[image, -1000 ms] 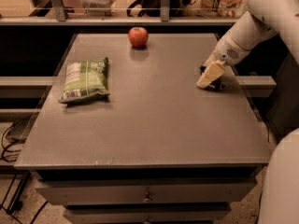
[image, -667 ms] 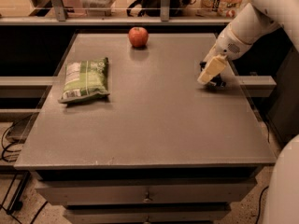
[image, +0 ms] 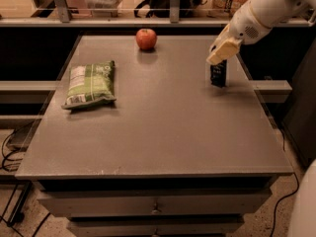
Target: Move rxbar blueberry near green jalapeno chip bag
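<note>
The rxbar blueberry, now hanging upright near the table's edge, will go down against the green jalapeno chip bag's edge (image: pixel 116 98), on the side facing my gripper.
The rxbar blueberry (image: pixel 218 73) is a small dark wrapper hanging upright from my gripper (image: pixel 221 53) near the table's right edge. Its lower end is close to the tabletop. The gripper's cream-coloured fingers (image: pixel 223 49) are shut on the bar's top end. The green jalapeno chip bag (image: pixel 90 83) lies flat on the left side of the table, far to the left of the gripper and the bar.
A red apple (image: pixel 146 38) stands at the back middle of the grey table (image: pixel 163 132). A shelf with railing and boxes runs behind the table. Drawers sit under the front edge. Cables lie on the floor at the left.
The gripper has risen and drawn back a little at the right edge, and the dark bar now hangs upright below the fingers. The chip bag and apple have not moved.
</note>
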